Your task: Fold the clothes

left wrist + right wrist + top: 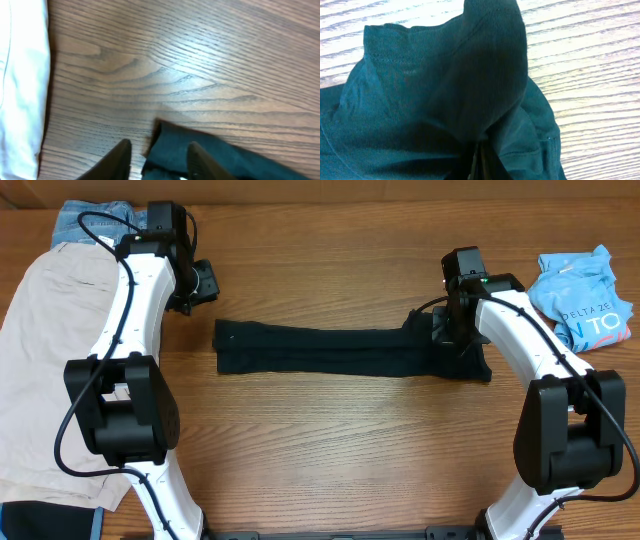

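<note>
The black T-shirt bunches around my right fingers, so I will open, move farther up and grab its far edge [487, 10].
The black T-shirt [330, 352] lies folded into a long narrow strip across the middle of the table. My right gripper [447, 330] is shut on its right end, and the cloth bunches up around the closed fingers [481, 161] in the right wrist view. My left gripper [200, 283] hovers up and to the left of the strip's left end. Its fingers stand apart [159, 146] above the shirt's corner [235, 157], gripping nothing.
Beige shorts [40, 360] are spread along the left edge, showing pale in the left wrist view [20, 75]. Blue denim [85, 220] lies behind them. A crumpled light-blue printed tee [585, 295] sits at the far right. Bare wood surrounds the strip.
</note>
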